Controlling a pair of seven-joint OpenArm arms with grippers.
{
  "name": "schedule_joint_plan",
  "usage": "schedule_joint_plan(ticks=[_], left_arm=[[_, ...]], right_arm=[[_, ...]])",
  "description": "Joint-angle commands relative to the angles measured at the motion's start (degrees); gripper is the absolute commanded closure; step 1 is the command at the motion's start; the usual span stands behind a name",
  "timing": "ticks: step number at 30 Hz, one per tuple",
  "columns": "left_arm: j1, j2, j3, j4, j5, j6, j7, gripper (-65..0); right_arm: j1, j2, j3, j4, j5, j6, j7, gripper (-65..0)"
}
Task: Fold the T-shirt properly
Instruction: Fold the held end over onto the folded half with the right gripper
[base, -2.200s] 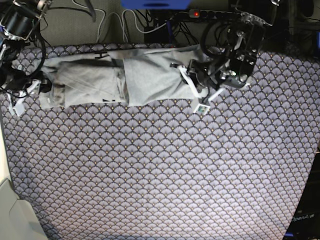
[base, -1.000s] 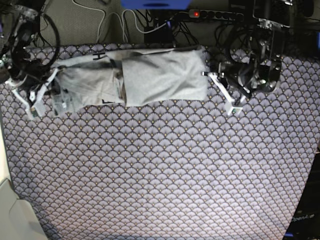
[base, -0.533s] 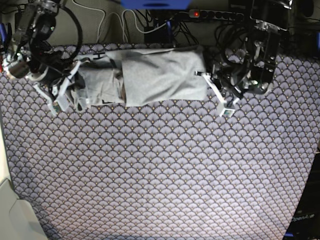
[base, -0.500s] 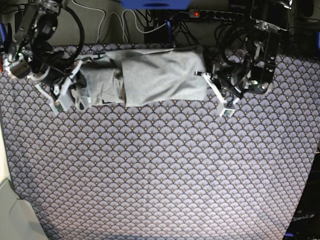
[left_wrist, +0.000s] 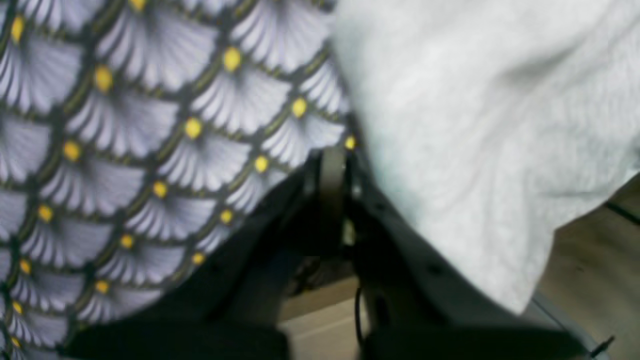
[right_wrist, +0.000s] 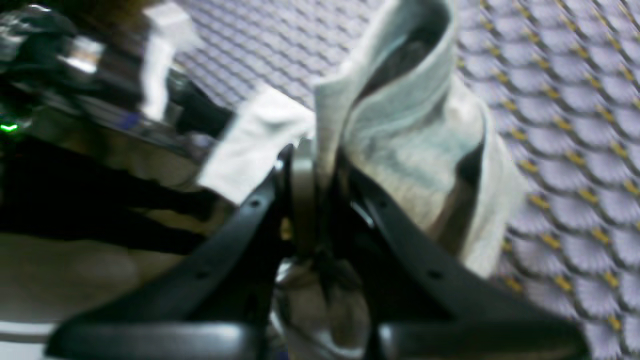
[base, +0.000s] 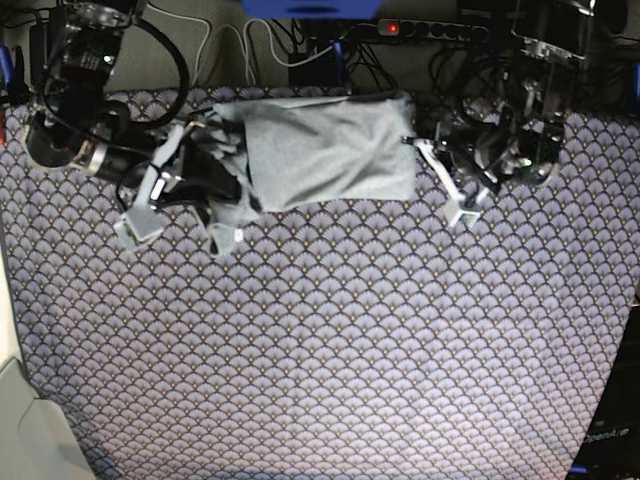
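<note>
My right gripper needs to set the T-shirt end that it holds, now bunched and lifted, down on the T-shirt's opposite end (base: 372, 174), beside my left gripper.
The light grey T-shirt (base: 330, 150) lies as a folded band at the far middle of the fan-patterned tablecloth (base: 320, 350). My right gripper (base: 212, 188) is shut on the shirt's left end. In the right wrist view the cloth (right_wrist: 410, 140) stands bunched and lifted between the black fingers (right_wrist: 320, 165). My left gripper (base: 430, 162) is at the shirt's right edge. In the left wrist view its jaws (left_wrist: 334, 160) are close together with nothing seen between them, and the shirt (left_wrist: 475, 125) lies right beside them. No lettering shows on the shirt.
A power strip (base: 410, 28) and several cables lie just beyond the table's far edge. A beige surface (base: 20, 430) sits at the near left corner. The tablecloth stretches from the shirt to the near edge.
My right gripper has moved right with the shirt's left end, bunching it towards the folded middle. My left gripper let go earlier and stays by the right edge.
</note>
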Motion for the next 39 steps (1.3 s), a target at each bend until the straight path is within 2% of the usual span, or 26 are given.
schedule_joint_plan(ticks=[1, 8, 12, 15, 22, 28, 35, 39], left_arm=[[0.6, -1.0, -2.1, 0.9, 2.3, 0.4, 1.4, -0.2], [3.1, -3.3, -12.7, 6.4, 2.2, 0.1, 1.5, -0.2], [4.8, -4.5, -19.4, 7.5, 2.2, 0.0, 3.2, -0.2], [5.5, -4.8, -22.1, 7.7, 2.2, -0.1, 3.1, -0.2], [7.2, -4.9, -22.8, 7.7, 2.2, -0.1, 2.7, -0.2], [7.2, -4.9, -22.8, 7.8, 2.2, -0.1, 2.7, -0.2], [6.7, -5.0, -22.8, 8.2, 2.3, -0.1, 3.1, -0.2], [6.8, -5.0, -22.8, 9.8, 2.7, -0.1, 3.1, -0.2]], right_arm=[[0.5, 0.2, -0.3, 1.0, 2.8, 0.3, 1.5, 0.0], [0.5, -1.9, -3.5, 0.5, 2.4, 0.3, 1.7, 0.0], [0.6, -5.0, -6.6, 0.5, -4.9, 0.3, 1.7, 0.0], [0.7, -7.0, -11.0, 0.4, -11.3, 0.3, 4.5, 0.0], [2.0, -12.4, -20.6, -1.1, -24.5, 0.3, 7.4, 0.0], [3.5, -13.3, -23.7, -1.6, -30.4, 0.3, 7.7, 0.0], [7.0, -13.2, -28.3, -10.1, -30.9, 0.3, 8.0, 0.0], [8.2, -13.1, -28.4, -15.3, -30.9, 0.3, 11.4, -1.3]])
